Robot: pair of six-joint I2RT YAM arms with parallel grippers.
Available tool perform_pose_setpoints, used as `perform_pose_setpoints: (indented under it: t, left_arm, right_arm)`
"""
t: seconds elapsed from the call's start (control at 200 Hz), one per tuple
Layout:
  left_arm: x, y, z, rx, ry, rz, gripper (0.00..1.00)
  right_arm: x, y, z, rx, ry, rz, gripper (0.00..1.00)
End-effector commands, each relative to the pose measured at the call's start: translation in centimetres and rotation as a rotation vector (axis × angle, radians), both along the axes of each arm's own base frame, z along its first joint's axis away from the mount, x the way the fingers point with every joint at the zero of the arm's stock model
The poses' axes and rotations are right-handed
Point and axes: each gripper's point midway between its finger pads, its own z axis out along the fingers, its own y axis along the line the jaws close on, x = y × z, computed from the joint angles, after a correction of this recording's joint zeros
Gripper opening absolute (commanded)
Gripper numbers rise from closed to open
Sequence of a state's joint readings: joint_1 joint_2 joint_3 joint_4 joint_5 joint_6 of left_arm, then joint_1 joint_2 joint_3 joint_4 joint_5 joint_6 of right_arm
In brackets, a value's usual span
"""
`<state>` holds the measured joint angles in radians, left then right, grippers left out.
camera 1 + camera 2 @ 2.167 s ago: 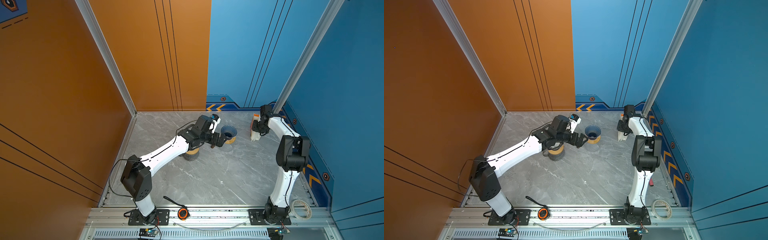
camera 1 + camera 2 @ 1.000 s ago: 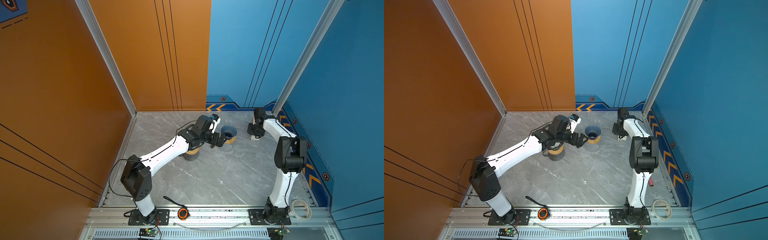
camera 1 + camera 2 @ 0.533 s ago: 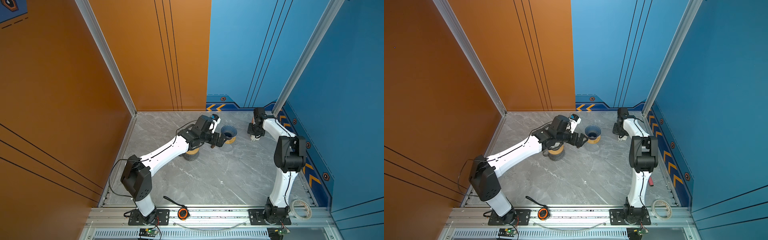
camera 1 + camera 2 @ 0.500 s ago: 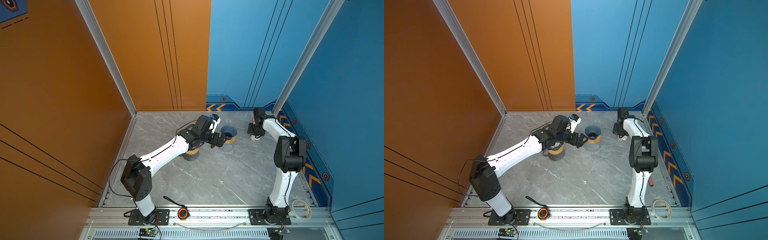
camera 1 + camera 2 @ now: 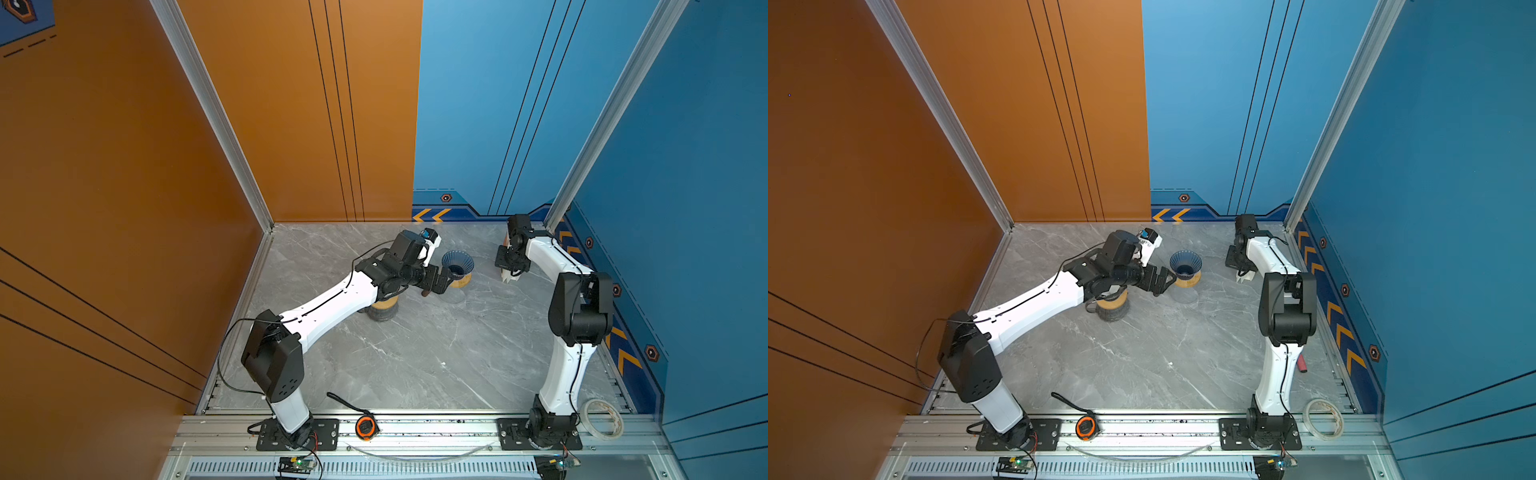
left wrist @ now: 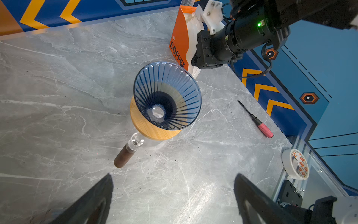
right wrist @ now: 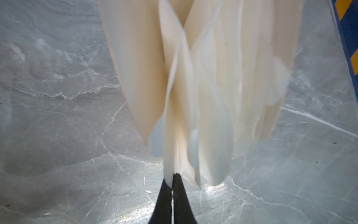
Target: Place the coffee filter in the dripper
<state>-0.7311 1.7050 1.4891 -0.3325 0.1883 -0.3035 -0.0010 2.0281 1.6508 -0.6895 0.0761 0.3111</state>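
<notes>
The robot's right fingers catch only the coffee filter's edge among fanned layers, so the right gripper should open, back off and pinch the outer layer (image 7: 169, 153) deeper.
The dripper (image 5: 457, 265) (image 5: 1185, 263) (image 6: 166, 95) is a blue ribbed cone on a wooden collar over a glass carafe with a brown handle (image 6: 123, 158). It is empty. My left gripper (image 5: 439, 283) (image 5: 1162, 281) (image 6: 173, 180) hovers just left of it, open, with bare table between the fingers. To the dripper's right, my right gripper (image 5: 512, 271) (image 5: 1243, 272) (image 7: 173, 176) is shut on the edge of white paper (image 7: 203, 87) (image 5: 509, 278). Several paper layers fan out around the pinched one.
An orange and white coffee bag (image 6: 180, 44) stands behind the right gripper by the back wall. A red-handled screwdriver (image 6: 259, 124) (image 5: 1301, 363) and a tape roll (image 5: 602, 417) (image 6: 296, 166) lie on the right. A wood-topped cylinder (image 5: 382, 309) sits under the left arm; an orange tape measure (image 5: 365, 427) rests on the front rail.
The right gripper has stayed almost in place, with white paper in it. Over the last half second it barely moves. The left arm has stayed still.
</notes>
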Motion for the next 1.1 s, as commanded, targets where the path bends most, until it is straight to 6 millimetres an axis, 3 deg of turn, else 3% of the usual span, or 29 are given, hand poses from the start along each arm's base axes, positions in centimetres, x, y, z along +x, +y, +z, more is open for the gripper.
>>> perform_pose_setpoints:
  t: [0.0, 0.34, 0.611, 0.766, 1.092]
  left_arm:
    - [-0.1, -0.3, 0.8, -0.016, 0.004, -0.014, 0.98]
    - [-0.2, -0.5, 0.8, -0.017, 0.003, -0.022, 0.98]
    - [-0.2, -0.7, 0.6, -0.013, 0.006, -0.023, 0.98]
    - [-0.2, -0.7, 0.5, -0.012, 0.008, -0.024, 0.98]
    - [-0.2, -0.6, 0.4, -0.010, 0.009, -0.022, 0.98]
  right_arm:
    - [-1.0, -0.4, 3.1, -0.010, -0.041, 0.001, 0.00]
    - [-2.1, -0.5, 4.1, -0.002, -0.043, 0.005, 0.00]
    - [-2.2, 0.2, 3.4, 0.019, -0.029, 0.037, 0.00]
    - [-1.8, 1.0, 3.6, 0.001, -0.041, 0.067, 0.14]
    - [-1.0, 1.4, 1.9, 0.002, -0.022, 0.053, 0.26]
